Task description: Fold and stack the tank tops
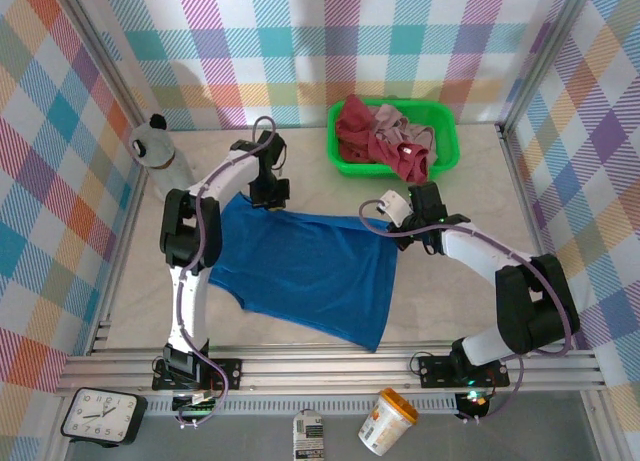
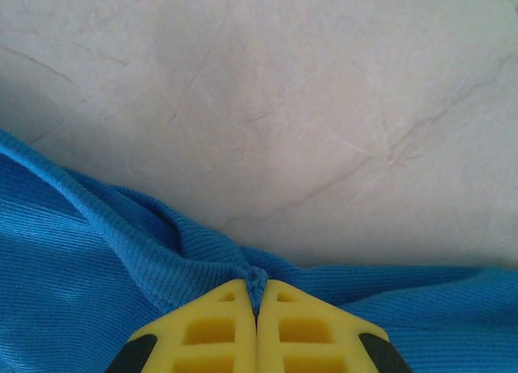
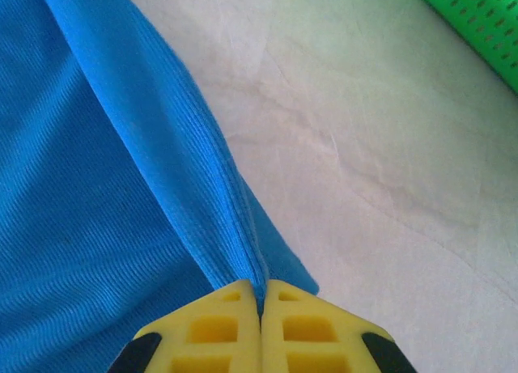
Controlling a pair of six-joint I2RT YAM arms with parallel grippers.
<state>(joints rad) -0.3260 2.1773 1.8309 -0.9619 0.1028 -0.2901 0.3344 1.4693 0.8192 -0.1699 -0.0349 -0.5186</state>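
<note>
I can see my left gripper pinching a bunched fold inward of the royal blue tank top's far corner, so next I open it and take the tank top's free corner (image 1: pixel 237 203) before folding.
The royal blue tank top (image 1: pixel 305 271) lies spread across the middle of the table. My left gripper (image 1: pixel 270 196) is shut on its far left edge. In the left wrist view the yellow fingertips (image 2: pixel 257 288) pinch a bunched fold of blue cloth (image 2: pixel 81 252). My right gripper (image 1: pixel 385 221) is shut on the far right corner, and in the right wrist view its fingertips (image 3: pixel 261 290) clamp a ridge of the blue fabric (image 3: pixel 97 187). The dark red tank top (image 1: pixel 355 131) and the pale pink tank top (image 1: pixel 392 131) lie crumpled in the green basket (image 1: pixel 447 131).
The green basket stands at the back right, and its perforated wall (image 3: pixel 477 25) shows in the right wrist view. A grey bottle-like object (image 1: pixel 160 153) stands at the back left. A clock (image 1: pixel 100 416) and a cup (image 1: pixel 388 421) sit beyond the front rail.
</note>
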